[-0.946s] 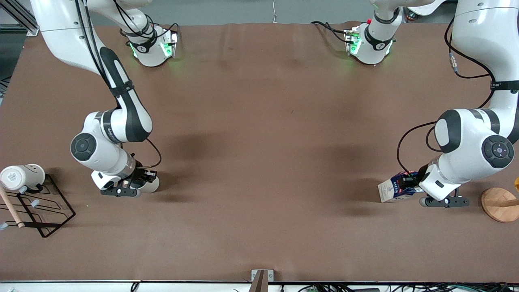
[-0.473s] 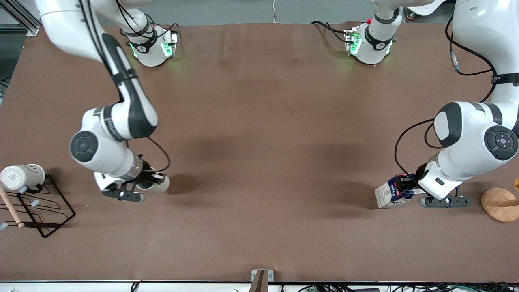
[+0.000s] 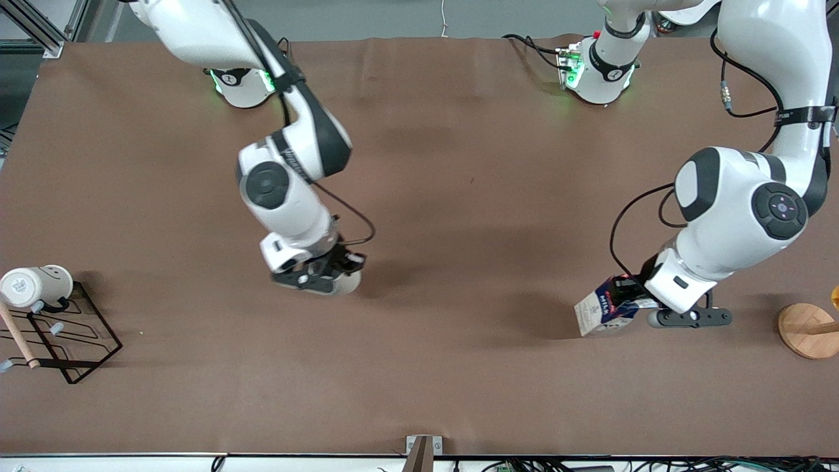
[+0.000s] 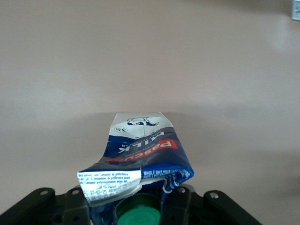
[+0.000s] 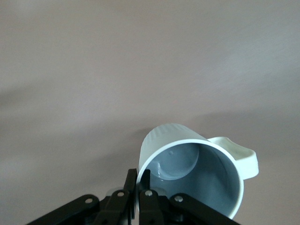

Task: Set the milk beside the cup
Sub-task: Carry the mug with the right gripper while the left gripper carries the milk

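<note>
Next, I set the cup down on the bare table with my right gripper, slightly nearer to the milk (image 3: 394,284).
My left gripper (image 3: 639,303) is shut on the top of the milk (image 3: 604,311), a dark blue and whitish carton held tilted above the table toward the left arm's end. In the left wrist view the milk (image 4: 143,154) hangs from the left gripper (image 4: 136,206), its green cap (image 4: 138,213) between the jaws. My right gripper (image 3: 328,278) is shut on the rim of the cup (image 3: 345,283), a beige-grey mug carried over the table's middle. In the right wrist view the cup (image 5: 197,173) shows its grey inside and side handle, the right gripper (image 5: 139,180) pinching its wall.
A white smiley mug (image 3: 36,286) sits on a black wire rack (image 3: 72,341) at the right arm's end, with a wooden stick (image 3: 16,337) beside it. A round wooden base (image 3: 807,330) stands at the left arm's end. A small bracket (image 3: 423,449) is at the nearest edge.
My right gripper has carried the cup up from near the rack toward the table's middle. My left gripper has shifted the milk slightly toward the middle, away from the wooden base.
</note>
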Robot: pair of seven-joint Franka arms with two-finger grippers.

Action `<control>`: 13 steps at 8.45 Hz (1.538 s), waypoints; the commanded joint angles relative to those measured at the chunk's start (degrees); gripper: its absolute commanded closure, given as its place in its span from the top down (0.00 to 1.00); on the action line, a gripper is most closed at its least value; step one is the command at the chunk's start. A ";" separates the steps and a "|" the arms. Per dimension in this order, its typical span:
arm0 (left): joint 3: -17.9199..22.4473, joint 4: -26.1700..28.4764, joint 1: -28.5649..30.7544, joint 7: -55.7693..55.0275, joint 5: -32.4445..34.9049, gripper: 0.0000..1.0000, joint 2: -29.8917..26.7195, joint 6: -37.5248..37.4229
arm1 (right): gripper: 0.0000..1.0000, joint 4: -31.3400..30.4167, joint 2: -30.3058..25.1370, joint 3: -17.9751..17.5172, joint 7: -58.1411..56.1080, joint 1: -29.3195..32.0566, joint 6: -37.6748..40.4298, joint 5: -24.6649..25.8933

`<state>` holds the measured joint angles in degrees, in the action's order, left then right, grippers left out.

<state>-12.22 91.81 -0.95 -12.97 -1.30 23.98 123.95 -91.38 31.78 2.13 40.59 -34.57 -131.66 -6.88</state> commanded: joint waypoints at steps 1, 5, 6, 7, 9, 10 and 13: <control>-2.71 0.38 0.25 -4.41 0.77 0.44 -1.83 -1.42 | 0.00 7.41 7.83 1.12 5.34 -4.17 -1.05 3.07; -6.85 -6.11 -4.56 -17.13 0.95 0.44 -1.83 -8.90 | 0.00 11.66 11.20 0.95 15.55 -5.51 -1.05 6.62; -6.85 -6.21 -7.81 -21.26 1.03 0.44 -1.83 -8.90 | 0.00 12.10 11.72 0.95 15.75 -5.86 -0.96 6.70; -6.77 -6.29 -10.01 -23.57 1.03 0.44 -1.75 -8.90 | 0.02 12.11 12.25 0.95 15.75 -5.95 -1.05 6.79; -6.85 -6.56 -13.80 -28.40 2.43 0.44 -1.31 -8.90 | 0.83 12.02 12.43 0.95 15.66 -5.86 -1.05 6.88; -6.85 -6.56 -14.69 -29.12 2.96 0.44 -1.05 -8.90 | 0.99 12.02 12.35 1.03 15.66 -5.86 -1.05 6.88; -6.68 -6.56 -17.76 -30.44 3.14 0.44 -0.96 -8.90 | 1.00 12.11 10.77 0.95 15.48 -4.90 -0.70 5.83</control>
<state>-19.22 86.29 -17.47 -41.77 0.57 22.85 116.07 -79.57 43.76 3.27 55.01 -39.94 -133.27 -1.04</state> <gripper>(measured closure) 0.559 0.137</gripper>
